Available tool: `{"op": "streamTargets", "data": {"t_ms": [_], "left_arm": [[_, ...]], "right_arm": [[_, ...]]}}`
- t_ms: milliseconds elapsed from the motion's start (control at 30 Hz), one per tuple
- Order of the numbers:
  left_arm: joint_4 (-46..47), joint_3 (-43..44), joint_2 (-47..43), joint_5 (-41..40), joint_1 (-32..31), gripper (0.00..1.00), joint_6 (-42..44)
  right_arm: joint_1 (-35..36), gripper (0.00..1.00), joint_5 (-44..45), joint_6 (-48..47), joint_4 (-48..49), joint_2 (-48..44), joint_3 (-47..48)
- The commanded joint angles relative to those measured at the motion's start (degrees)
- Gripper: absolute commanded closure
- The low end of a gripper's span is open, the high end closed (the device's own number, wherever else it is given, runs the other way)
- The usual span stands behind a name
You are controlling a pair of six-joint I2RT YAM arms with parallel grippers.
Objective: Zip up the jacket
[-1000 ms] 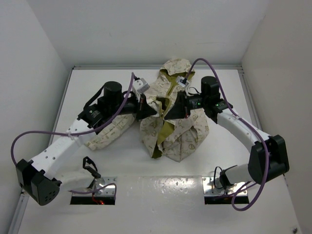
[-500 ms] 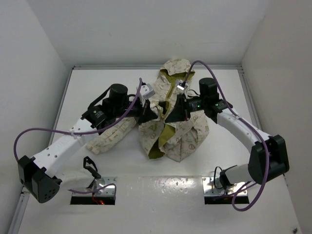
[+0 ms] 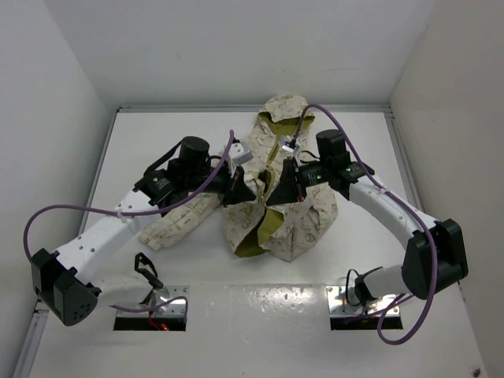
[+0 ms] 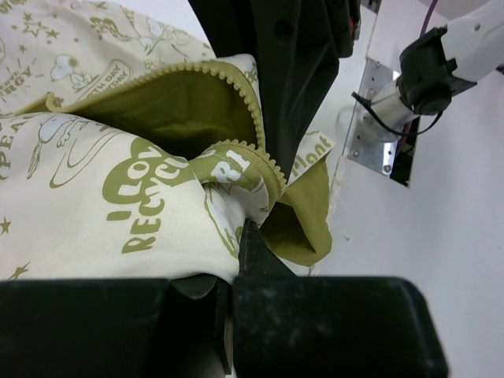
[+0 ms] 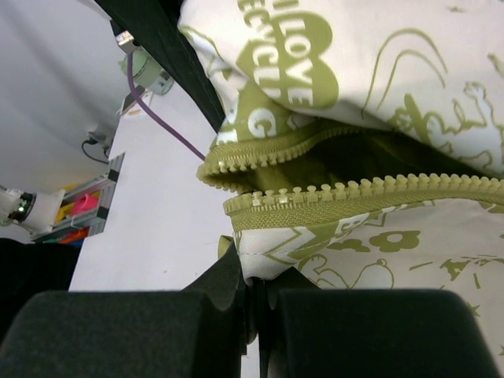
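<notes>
My left gripper pinches bunched cloth below the curled zipper edge; it should open, then take the panel at the zipper's bottom end (image 4: 276, 185) before joining the teeth.
The cream jacket (image 3: 299, 213) with olive print lies crumpled mid-table, hood toward the far wall. Its olive lining (image 3: 253, 246) shows at the open front. My left gripper (image 3: 252, 191) is shut on the left front panel; in the left wrist view the cream cloth (image 4: 118, 213) runs into the closed fingertips (image 4: 250, 240) under a curled zipper edge (image 4: 236, 87). My right gripper (image 3: 273, 197) is shut on the right panel's bottom corner (image 5: 272, 260), just under its zipper teeth (image 5: 354, 193). The other row of teeth (image 5: 260, 157) lies close above, separate. No slider shows.
One sleeve (image 3: 177, 216) trails left under my left arm. White walls close the table on three sides. Two metal base plates (image 3: 150, 305) (image 3: 366, 299) sit at the near edge. Purple cables (image 3: 47, 220) loop off both arms.
Both grippers have moved toward the near edge and closer together, pulling the two front panels along. The jacket's lower front has bunched and shifted nearer.
</notes>
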Motion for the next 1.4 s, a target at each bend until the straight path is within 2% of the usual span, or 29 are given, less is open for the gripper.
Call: {"op": "streamTargets", "data": {"t_ms": [0, 200, 367, 500, 567, 633, 667, 733, 900, 1100, 1167, 1233, 1300, 1333, 1367], "left_arm": [[-2.25, 1.08, 0.61, 2.46, -0.97, 0.97, 2.82], [-4.09, 0.55, 0.61, -0.25, -0.97, 0.97, 4.67], [-4.09, 1.08, 0.61, -3.50, -0.97, 0.97, 4.14], [-4.09, 2.30, 1.75, -4.21, -0.97, 0.96, 3.35], [-4.09, 3.01, 2.27, -4.74, -0.97, 0.93, 2.04], [-3.48, 4.15, 2.28, -3.08, -0.45, 0.91, 2.03], [-3.48, 4.15, 2.28, -1.86, 0.16, 0.89, 2.03], [-2.16, 4.15, 2.28, 1.40, 0.17, 0.88, 1.42], [-1.63, 2.05, 0.43, 9.57, 0.70, 0.86, 4.58], [-5.14, 1.52, -0.71, 10.46, -1.06, 0.86, 9.06], [-6.37, 1.52, -0.71, 10.46, -1.06, 0.86, 9.85], [-6.38, 1.52, -1.24, 8.72, -1.06, 0.81, 10.38], [-6.38, 1.52, -1.76, 7.22, -1.06, 0.65, 10.38], [-6.38, 1.52, -1.76, 6.34, -1.06, 0.60, 9.77], [-5.59, 0.99, -2.37, 4.59, -0.45, 0.48, 8.46]], "right_arm": [[-0.39, 1.00, -0.76, 0.90, 4.23, -2.29, 2.68], [-1.27, 1.00, -0.85, 6.98, 12.04, -2.55, 2.59], [-1.10, 1.00, -1.82, 7.60, 12.85, -2.99, 1.90], [-0.66, 1.00, -1.82, 3.83, 8.92, -4.04, 1.71], [0.31, 1.00, -1.82, -4.40, 2.61, -4.49, 2.24], [1.89, 1.00, -1.20, -8.12, -5.40, -5.27, 3.12], [2.24, 1.00, -0.94, -12.40, -6.39, -5.36, 3.12], [2.86, 1.00, -0.41, -13.32, -8.24, -5.98, 2.60], [3.47, 1.00, -0.06, -11.13, -5.36, -6.33, 1.28], [3.21, 1.00, 0.12, -9.46, -3.32, -6.16, 1.19], [2.95, 1.00, 0.12, -6.39, -1.31, -6.16, 0.84], [2.95, 1.00, 0.12, -4.89, 1.23, -6.16, 0.49], [2.95, 1.00, -0.06, -2.70, 2.64, -6.16, 0.14], [2.95, 1.00, -0.15, -2.17, 2.92, -6.16, -0.13], [2.77, 1.00, -0.32, -0.51, 3.53, -6.24, -0.48]]}}
